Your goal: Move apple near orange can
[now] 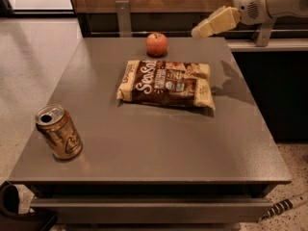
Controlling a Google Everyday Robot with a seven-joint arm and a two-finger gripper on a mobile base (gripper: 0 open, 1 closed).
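Observation:
The red-orange apple is behind the snack bag. My gripper will go there next and close with a finger on the apple's near side (157, 50).
The red-orange apple (157, 44) sits upright at the far middle edge of the grey table (159, 143). The orange can (58, 132) stands upright near the table's front left corner, its open silver top facing up. My gripper (199, 32) hangs in the air at the upper right, above the table's far right part, to the right of the apple and apart from it. It holds nothing.
A brown-and-cream snack bag (166, 83) lies flat in the middle of the table, between the apple and the can. A metal post (123, 17) stands behind the far edge. A dark counter (274, 76) runs along the right side.

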